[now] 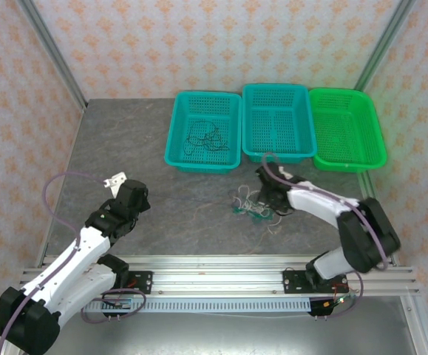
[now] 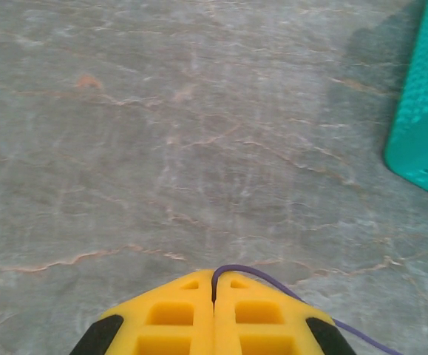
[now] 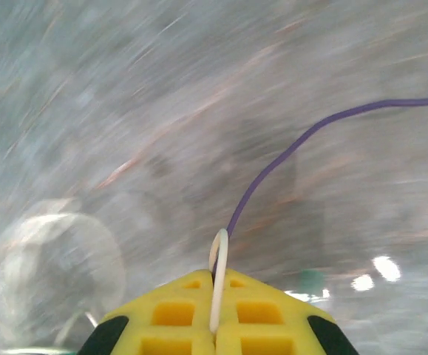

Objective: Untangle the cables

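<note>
Next, my right gripper opens and takes the tangle by its green and whitish cables (image 1: 256, 214), because it is pinching the purple wire together with a whitish cable loop.
The cables (image 1: 248, 209) lie as a small tangle of whitish and green wires on the grey table, below the baskets. My right gripper (image 1: 262, 200) is down on the tangle's right side. In the blurred right wrist view its yellow fingers (image 3: 184, 310) are shut on a whitish cable loop (image 3: 219, 248), and a thin purple wire (image 3: 287, 151) runs up and right from the same seam. My left gripper (image 1: 117, 182) is far to the left, over bare table. Its jaws (image 2: 214, 275) are shut, with a thin purple wire (image 2: 273, 279) coming out between the tips.
Three baskets stand in a row at the back: a teal one (image 1: 180, 151) with black wires (image 1: 205, 137) inside, a second teal one (image 1: 275, 154), and a green one (image 1: 347, 163). The teal basket's corner (image 2: 424, 111) is at the right of the left wrist view.
</note>
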Available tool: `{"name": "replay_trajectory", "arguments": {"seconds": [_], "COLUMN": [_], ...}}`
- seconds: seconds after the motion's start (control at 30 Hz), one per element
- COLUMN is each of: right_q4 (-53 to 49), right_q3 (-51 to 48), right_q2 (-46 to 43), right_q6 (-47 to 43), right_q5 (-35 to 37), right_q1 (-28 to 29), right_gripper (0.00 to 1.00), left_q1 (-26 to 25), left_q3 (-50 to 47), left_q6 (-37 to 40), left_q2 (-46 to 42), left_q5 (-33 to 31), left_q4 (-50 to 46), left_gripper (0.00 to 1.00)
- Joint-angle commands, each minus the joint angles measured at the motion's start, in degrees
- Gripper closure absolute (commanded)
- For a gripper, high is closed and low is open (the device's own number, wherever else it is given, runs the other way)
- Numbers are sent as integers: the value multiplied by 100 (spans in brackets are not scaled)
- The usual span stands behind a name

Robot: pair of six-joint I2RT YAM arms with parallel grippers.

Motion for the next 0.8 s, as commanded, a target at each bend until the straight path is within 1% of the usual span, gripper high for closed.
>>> {"name": "replay_trajectory", "arguments": {"seconds": [0.0, 0.07, 0.13, 0.23, 0.33, 0.4, 0.5, 0.6, 0.67, 0.73, 0.77], "right_q4": [-226, -216, -117, -339, -367, -367, -364, -565, -620, -573, -483], "right_q3": [-454, -686, -806, -718, -766, -863, -1000, -928, -871, -794, -801], "right_q2": [-844, -1178, -1503, -1538, -1681, -1903, -2350, -2753, -2971, -3035, -3011], "right_q6": [556, 644, 578, 520, 537, 615, 723, 671, 572, 360, 228], "right_q5": [677, 550, 362, 639, 653, 561, 274, 344, 329, 113, -124], "right_q1": [-848, -1526, -1935, -2017, -2244, -2618, -3375, -3901, -4148, -4191, -4183], "right_gripper": [100, 100, 100, 100, 100, 100, 100, 100, 100, 100, 100], "left_q1": [117, 143, 161, 170, 182, 221, 369, 613, 787, 882, 888], "left_q3": [210, 213, 187, 176, 211, 221, 217, 213, 206, 116, 46], "left_q6": [-375, -439, -434, -403, -395, -379, -359, -414, -448, -328, -246], "left_q2": [-80, -168, -258, -315, -315, -345, -432, -497, -538, -585, -587], "left_q5": [-827, -922, -906, -913, -1052, -1154, -1256, -1263, -1214, -921, -693], "left_q4": [-571, -621, -588, -569, -764, -910, -1095, -1281, -1359, -1132, -944], "left_gripper": [100, 100, 100, 100, 100, 100, 100, 100, 100, 100, 100]}}
